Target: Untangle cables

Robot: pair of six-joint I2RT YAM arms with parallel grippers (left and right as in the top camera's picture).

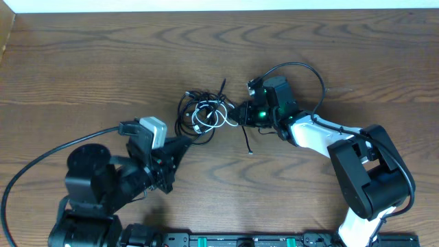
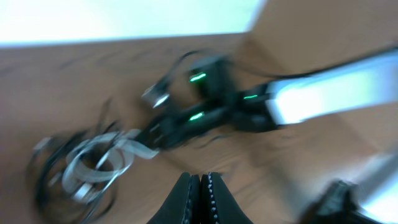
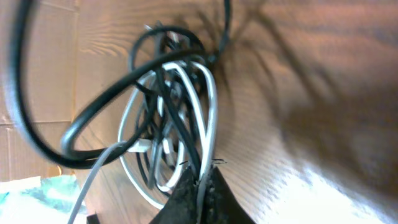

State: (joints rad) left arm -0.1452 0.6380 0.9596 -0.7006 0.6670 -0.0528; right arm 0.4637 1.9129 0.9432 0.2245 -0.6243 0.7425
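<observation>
The white cable and black cable meet in the robot's right gripper, so it should let go of both and take a black cable loop (image 1: 223, 85) while the left gripper steadies the heap of cables.
The cables (image 1: 202, 113) lie in one tangled heap at the middle of the wooden table, thin black loops wound around a white cable (image 3: 210, 112). One black end (image 1: 247, 140) trails out toward the front. My right gripper (image 1: 235, 115) is at the heap's right edge. In the right wrist view, the right gripper (image 3: 202, 177) is shut with the white cable pinched between its fingertips. My left gripper (image 1: 191, 141) hovers just in front of the heap. The left wrist view is blurred and shows the left gripper (image 2: 201, 177) shut and empty, with the tangle (image 2: 87, 168) ahead to its left.
A thick black cord (image 1: 41, 161) curves from the left arm's base across the left of the table. Another thick cord (image 1: 302, 68) arcs over the right wrist. The right arm's white link (image 2: 323, 93) crosses the left wrist view. The table's far edge (image 1: 219, 11) runs along the top.
</observation>
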